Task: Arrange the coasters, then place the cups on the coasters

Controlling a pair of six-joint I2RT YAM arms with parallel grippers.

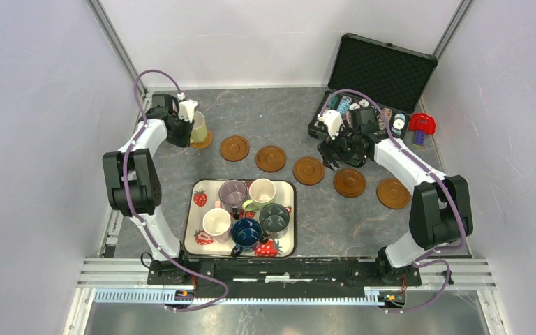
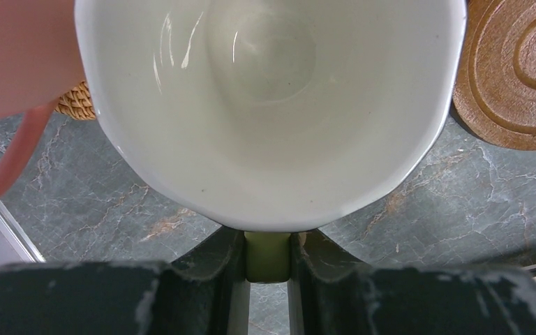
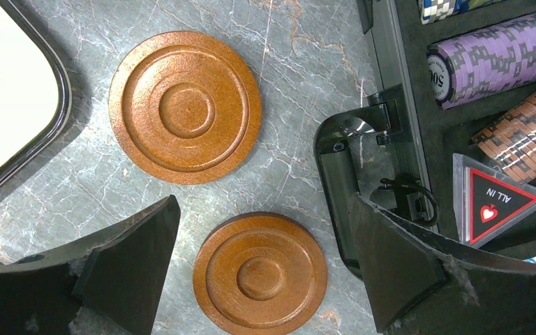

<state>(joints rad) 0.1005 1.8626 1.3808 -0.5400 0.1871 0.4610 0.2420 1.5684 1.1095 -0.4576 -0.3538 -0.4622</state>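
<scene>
Next, my left gripper lets go of the yellow-green cup on the coaster (image 1: pixel 201 140) beside the pink cup's. The cup is now held over a coaster.
My left gripper (image 1: pixel 185 130) is at the far left, shut on the handle of a yellow-green cup (image 1: pixel 199 128) that is over a coaster (image 1: pixel 202 142). In the left wrist view the handle (image 2: pixel 267 255) is pinched between the fingers and the cup's white inside (image 2: pixel 265 105) fills the frame. Five more coasters (image 1: pixel 271 158) run in a line to the right. My right gripper (image 1: pixel 335 155) hangs open over that line, with one coaster (image 3: pixel 259 276) below the gap between its fingers and another (image 3: pixel 185 108) beyond. Five cups (image 1: pixel 246 232) stand in the tray (image 1: pixel 197 213).
An open black poker-chip case (image 1: pixel 380 70) sits at the back right, its edge (image 3: pixel 363 125) close to my right finger. A red object (image 1: pixel 422 124) lies beside it. A pink cup (image 2: pixel 14 56) and a bit of woven mat (image 2: pixel 77 101) lie left of the held cup.
</scene>
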